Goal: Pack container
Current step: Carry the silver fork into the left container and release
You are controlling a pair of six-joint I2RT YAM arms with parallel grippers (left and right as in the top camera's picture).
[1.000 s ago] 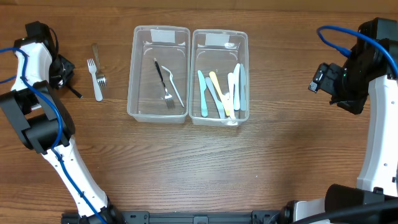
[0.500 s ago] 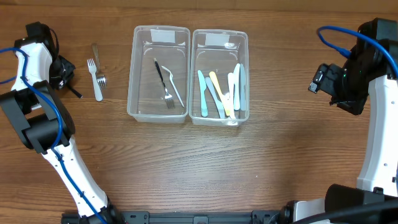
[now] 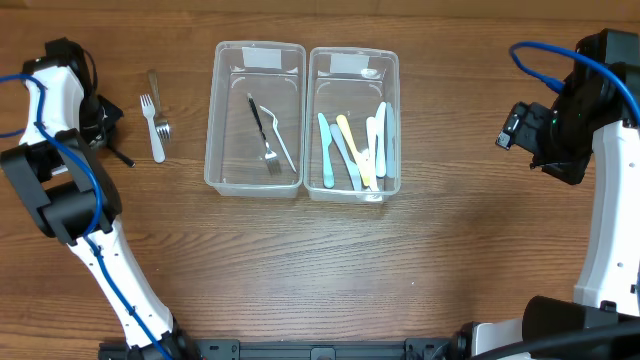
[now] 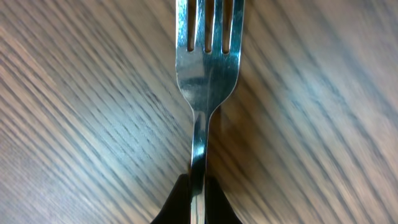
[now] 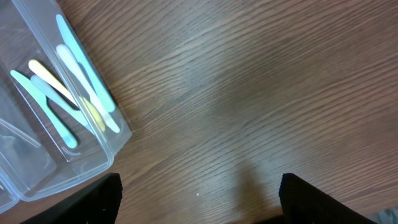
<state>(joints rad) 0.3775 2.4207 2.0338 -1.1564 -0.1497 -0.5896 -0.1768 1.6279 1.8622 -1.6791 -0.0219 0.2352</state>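
Observation:
My left gripper is going to let go of the metal fork across the white fork (image 3: 279, 134), in the container with the black-handled fork.
In the left wrist view my left gripper (image 4: 198, 200) is shut on the thin handle of a metal fork (image 4: 207, 68), whose tines point away over the wood. Overhead, that gripper (image 3: 103, 124) sits at the table's far left, and the held fork is hidden under it. Two clear containers stand side by side at the centre back. The left container (image 3: 211, 120) holds a black-handled fork (image 3: 261, 128) and a white one. The right container (image 3: 397, 120) holds several pastel plastic knives (image 3: 350, 148). My right gripper (image 5: 202, 208) hangs open over bare wood to the right of the containers.
A white plastic fork (image 3: 154, 128) and another metal fork (image 3: 158, 105) lie loose between the left gripper and the left container. The right container's corner (image 5: 118, 134) shows in the right wrist view, left of the open fingers.
The left gripper's jaws have closed onto the fork handle, and its black tip has shifted slightly toward the table's front. The right arm has not moved.

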